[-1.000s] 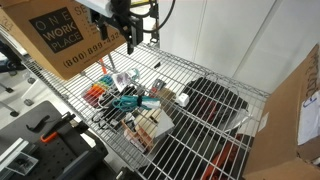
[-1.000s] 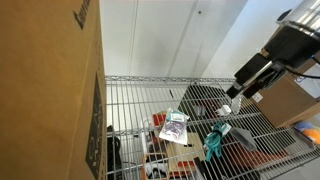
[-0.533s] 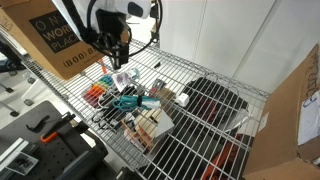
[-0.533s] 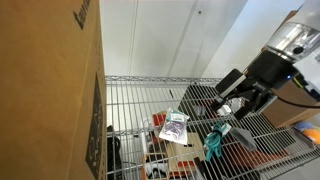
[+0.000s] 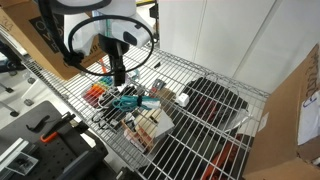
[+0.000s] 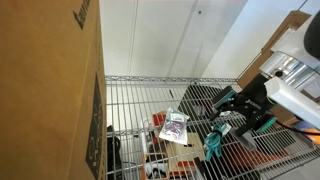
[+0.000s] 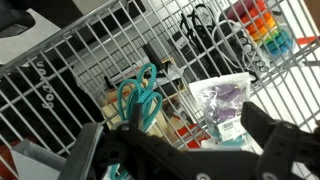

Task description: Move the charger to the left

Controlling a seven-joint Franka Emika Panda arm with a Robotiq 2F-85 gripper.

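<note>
I need to close my gripper on the bunched middle (image 5: pixel 129 101) (image 7: pixel 143 105) of the teal cord of the charger, beside the clear bag that has purple parts in it.
A looped bundle of teal braided cord (image 5: pixel 126 100) is lying on the wire shelf (image 5: pixel 190 65) among clutter. It also shows in the other exterior view (image 6: pixel 213 144) and in the wrist view (image 7: pixel 139 98). My gripper (image 5: pixel 118 79) hangs just above and behind it, open and empty. In an exterior view the gripper (image 6: pixel 243 119) is above and to the right of the cord. In the wrist view the gripper (image 7: pixel 185 152) spans a clear bag of purple parts (image 7: pixel 225 106), with the cord just left of it.
A tan-and-white block (image 5: pixel 151 126), coloured markers (image 5: pixel 95 93) and black loops (image 7: pixel 205 25) lie around the cord. A black tray (image 5: pixel 215 100) sits further along the shelf. Cardboard boxes stand at both ends (image 5: pixel 50 40) (image 5: pixel 300 110) and close to the camera (image 6: pixel 50 90).
The arm has come down, with a slight shift sideways. The gripper now hangs low over the clutter by the cord. The objects have not moved.
</note>
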